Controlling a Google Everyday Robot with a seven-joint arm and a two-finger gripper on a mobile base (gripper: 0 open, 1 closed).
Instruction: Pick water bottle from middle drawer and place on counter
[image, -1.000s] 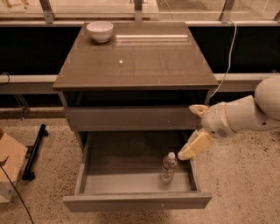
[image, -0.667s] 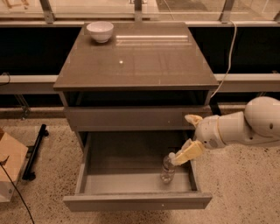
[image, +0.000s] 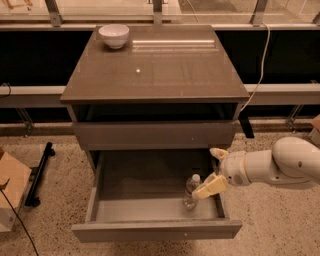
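Observation:
I need to grip the upper part of the water bottle (image: 194, 185), just below its white cap, in the open middle drawer.
The water bottle (image: 190, 193) is small and clear with a white cap. It stands upright in the front right part of the open middle drawer (image: 150, 231). My gripper (image: 212, 171) comes in from the right over the drawer's right side, just right of the bottle. It is open and empty. The lower finger (image: 206, 188) reaches close beside the bottle's upper part and the upper finger (image: 218, 152) is farther back. The counter (image: 155, 70) is the glossy brown-grey top above the drawers.
A white bowl (image: 114, 35) sits on the counter's back left corner. The closed drawer front (image: 154, 135) above overhangs the back of the open drawer. A cardboard box (image: 11, 192) and a black stand (image: 39, 175) lie on the floor at left. A white cable (image: 258, 75) hangs at right.
My gripper has moved down and a little left, from beside the upper drawer front to level with the bottle in the open drawer. The bottle has not moved.

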